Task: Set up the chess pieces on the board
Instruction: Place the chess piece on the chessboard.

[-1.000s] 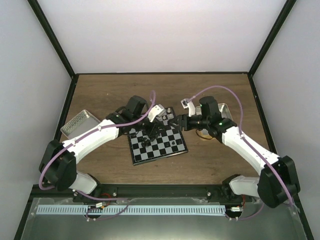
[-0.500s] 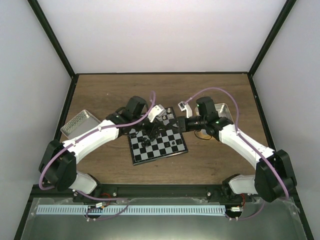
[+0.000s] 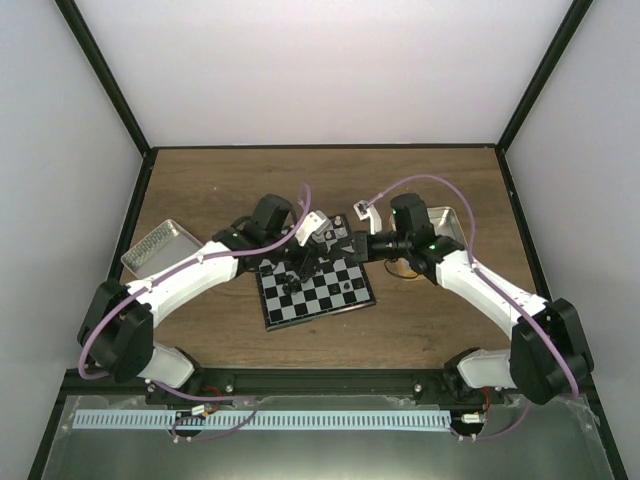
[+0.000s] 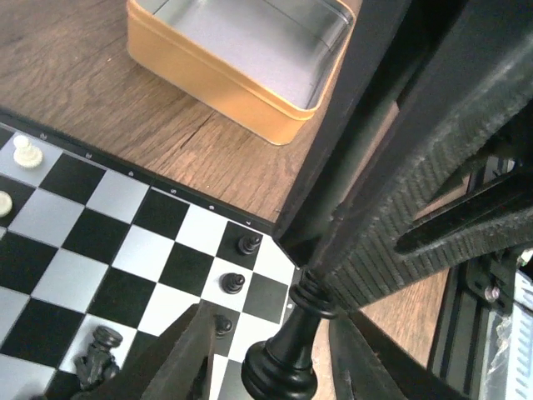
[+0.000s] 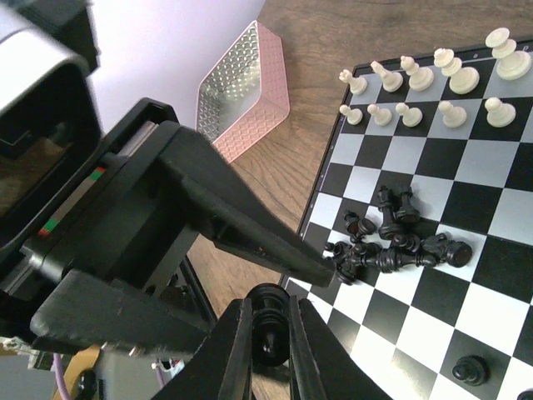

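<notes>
Next, my right gripper sets the tall black chess piece down on the dark edge square diagonal to the innermost black pawn [image 3: 324, 304] [image 5: 403, 369].
A tall black chess piece [image 4: 287, 350] hangs over the board [image 4: 100, 242] near its corner. My right gripper [image 5: 268, 333] is shut on the head of this piece [image 5: 268, 321]. My left gripper [image 4: 279, 367] is open around its base, with a gap on each side. In the top view the two grippers meet over the board's [image 3: 300, 312] far right part. Three black pawns [image 4: 233, 283] stand along the board's edge. A pile of black pieces [image 5: 391, 242] lies on the board [image 5: 466, 217]. White pieces [image 5: 433, 83] stand in two rows.
An embossed tin [image 3: 158, 248] sits on the table left of the board, also visible in the right wrist view [image 5: 246, 87]. A gold-sided open tin [image 4: 241, 58] lies just beyond the board's corner, under the right arm [image 3: 445, 222].
My right gripper has closed on the head of the black piece. My left gripper's jaws have come apart off its base. The right arm has shifted slightly left.
</notes>
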Tool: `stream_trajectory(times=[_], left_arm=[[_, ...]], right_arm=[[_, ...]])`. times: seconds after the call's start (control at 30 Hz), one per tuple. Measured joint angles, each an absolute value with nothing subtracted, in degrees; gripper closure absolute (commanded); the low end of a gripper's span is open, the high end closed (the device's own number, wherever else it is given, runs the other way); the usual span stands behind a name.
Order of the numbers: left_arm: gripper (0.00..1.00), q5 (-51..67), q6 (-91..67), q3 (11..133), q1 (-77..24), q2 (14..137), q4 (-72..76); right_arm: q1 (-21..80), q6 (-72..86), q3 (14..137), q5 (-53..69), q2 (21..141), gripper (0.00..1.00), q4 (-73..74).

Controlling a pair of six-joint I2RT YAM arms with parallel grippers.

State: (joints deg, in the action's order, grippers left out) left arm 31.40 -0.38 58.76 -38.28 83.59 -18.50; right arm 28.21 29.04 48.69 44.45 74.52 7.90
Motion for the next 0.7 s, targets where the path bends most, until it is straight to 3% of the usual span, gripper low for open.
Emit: stream_trajectory(times=[0.13, 0.37, 0.7], left_arm=[[0.36, 29.1, -1.7, 58.1, -38.3, 83.0, -18.3], [0.3, 18.9, -5.5, 55.2, -38.3, 76.2, -19.3], [0.22, -10.8, -16.1, 53.1, -38.3, 55.8, -23.9]], right_arm=[[29.1, 29.4, 48.7, 42.0, 74.5, 0.94, 7.4], [30.7, 28.1, 48.7, 31.0, 74.5, 0.94, 8.6], [39.5, 25.1, 48.7, 14.0, 74.5, 0.94, 12.0]])
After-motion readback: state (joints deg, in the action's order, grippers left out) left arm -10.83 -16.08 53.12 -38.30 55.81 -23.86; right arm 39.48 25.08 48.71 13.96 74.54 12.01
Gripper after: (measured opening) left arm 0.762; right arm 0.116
